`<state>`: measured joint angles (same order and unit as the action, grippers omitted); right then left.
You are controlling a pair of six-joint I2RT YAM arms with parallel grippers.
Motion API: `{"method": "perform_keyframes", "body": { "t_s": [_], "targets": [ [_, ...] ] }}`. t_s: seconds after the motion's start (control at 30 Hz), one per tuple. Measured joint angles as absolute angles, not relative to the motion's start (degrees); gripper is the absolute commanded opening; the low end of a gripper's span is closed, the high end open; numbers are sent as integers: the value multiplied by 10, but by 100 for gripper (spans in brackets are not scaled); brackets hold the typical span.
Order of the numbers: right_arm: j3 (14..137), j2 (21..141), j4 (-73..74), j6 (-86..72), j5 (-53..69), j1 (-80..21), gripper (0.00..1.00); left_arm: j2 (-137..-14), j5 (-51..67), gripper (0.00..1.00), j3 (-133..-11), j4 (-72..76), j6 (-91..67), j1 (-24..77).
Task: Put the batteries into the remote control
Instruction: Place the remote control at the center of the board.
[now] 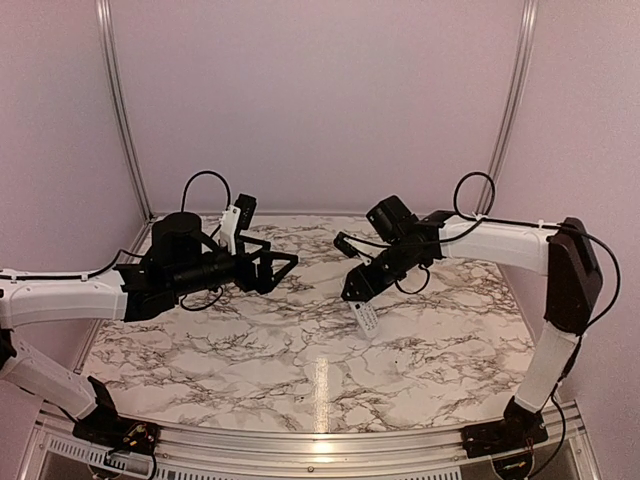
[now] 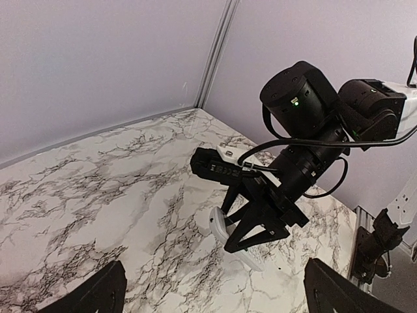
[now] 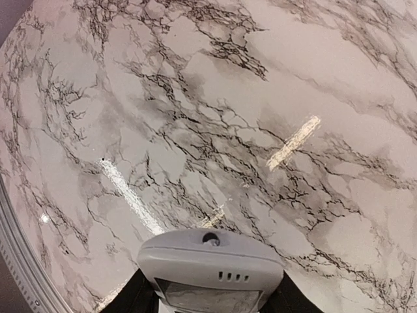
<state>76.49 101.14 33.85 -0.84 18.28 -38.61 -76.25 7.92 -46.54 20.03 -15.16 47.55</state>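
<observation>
Next, I set the white remote control, now tilted above the marble table, down on the marble (image 1: 355, 309) just below the fingertips of my right gripper, past the bright streak.
My right gripper (image 1: 358, 288) is shut on the white remote control (image 1: 366, 318) and holds it tilted above the marble table, screen end pointing up toward the wrist camera. In the right wrist view the remote (image 3: 212, 261) sits between my fingers (image 3: 140, 295), its greyish screen showing. The left wrist view shows the right gripper (image 2: 251, 225) clamped on the remote (image 2: 220, 229). My left gripper (image 1: 280, 270) is open and empty, left of the remote and facing it, with its fingertips (image 2: 98, 293) spread wide. No batteries are in view.
The marble tabletop (image 1: 300, 350) is bordered by aluminium rails (image 1: 300, 440) and pale walls at the back and sides. Black cables loop over both wrists.
</observation>
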Motion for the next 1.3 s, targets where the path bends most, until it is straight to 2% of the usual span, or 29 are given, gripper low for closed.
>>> {"method": "perform_keyframes", "body": {
  "t_s": [0.3,0.7,1.17,1.3],
  "targets": [
    [884,1112,441,46,88,-386,1,-761,55,99,-441,210,-162,474],
    [977,1221,498,72,70,-382,6,-761,44,99,-425,221,-173,473],
    [1025,1268,512,71,75,-382,15,-769,40,99,-416,225,-176,471],
    [1039,1282,512,71,77,-382,22,-771,40,99,-416,225,-176,471]
  ]
}}
